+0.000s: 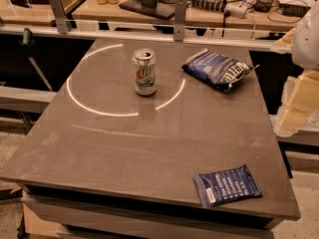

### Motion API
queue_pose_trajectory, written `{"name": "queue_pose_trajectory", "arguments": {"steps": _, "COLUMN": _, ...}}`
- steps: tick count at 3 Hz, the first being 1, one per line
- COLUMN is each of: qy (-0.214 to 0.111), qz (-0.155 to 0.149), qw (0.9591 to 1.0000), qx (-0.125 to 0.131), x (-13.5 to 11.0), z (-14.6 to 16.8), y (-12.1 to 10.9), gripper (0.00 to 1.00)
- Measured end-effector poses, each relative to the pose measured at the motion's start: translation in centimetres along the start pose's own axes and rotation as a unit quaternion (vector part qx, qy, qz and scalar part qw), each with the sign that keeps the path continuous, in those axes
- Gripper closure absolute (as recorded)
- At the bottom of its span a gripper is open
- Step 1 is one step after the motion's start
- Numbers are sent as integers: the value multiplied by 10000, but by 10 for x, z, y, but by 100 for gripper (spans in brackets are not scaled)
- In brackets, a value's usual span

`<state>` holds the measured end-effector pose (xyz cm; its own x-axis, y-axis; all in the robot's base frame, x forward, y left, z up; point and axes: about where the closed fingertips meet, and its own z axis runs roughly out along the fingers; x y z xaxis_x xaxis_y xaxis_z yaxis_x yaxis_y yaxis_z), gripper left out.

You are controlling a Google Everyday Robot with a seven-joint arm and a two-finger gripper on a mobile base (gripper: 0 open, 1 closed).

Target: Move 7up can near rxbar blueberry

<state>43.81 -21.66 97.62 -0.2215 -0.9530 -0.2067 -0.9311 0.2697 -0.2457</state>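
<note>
I need to move my gripper to the standing 7up can next, and then close it on the can's sides (145,69), a little above the middle of the can.
The 7up can (144,71) stands upright on the grey table (124,138), left of centre towards the back. The rxbar blueberry (227,185) lies flat near the table's front right corner, well apart from the can. My gripper (298,102) is at the right edge of the view, beyond the table's right side, far from both the can and the bar and holding nothing that I can see.
A puffy blue chip bag (217,68) lies at the back right of the table, right of the can. A ring of reflected light curves around the can. Behind the table runs a rail and a desk with cables and a monitor stand (148,1).
</note>
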Motion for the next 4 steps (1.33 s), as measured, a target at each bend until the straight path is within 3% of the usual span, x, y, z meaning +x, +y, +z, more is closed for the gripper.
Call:
{"name": "queue_pose_trajectory", "arguments": {"steps": 1, "qy": -13, "qz": -2, "qw": 10000, "qx": 15, "x": -1, "z": 0, "y": -1, "gripper": 0}}
{"name": "queue_pose_trajectory", "arguments": {"steps": 2, "qy": -561, "qz": -76, "qw": 9984, "qx": -60, "x": -14, "z": 10, "y": -13, "gripper": 0}}
{"name": "queue_pose_trajectory", "arguments": {"steps": 3, "qy": -1409, "qz": -322, "qw": 9893, "qx": -215, "x": -47, "z": 32, "y": -44, "gripper": 0}}
{"name": "queue_pose_trajectory", "arguments": {"steps": 4, "qy": -2026, "qz": -570, "qw": 9766, "qx": -445, "x": -92, "z": 54, "y": -67, "gripper": 0}}
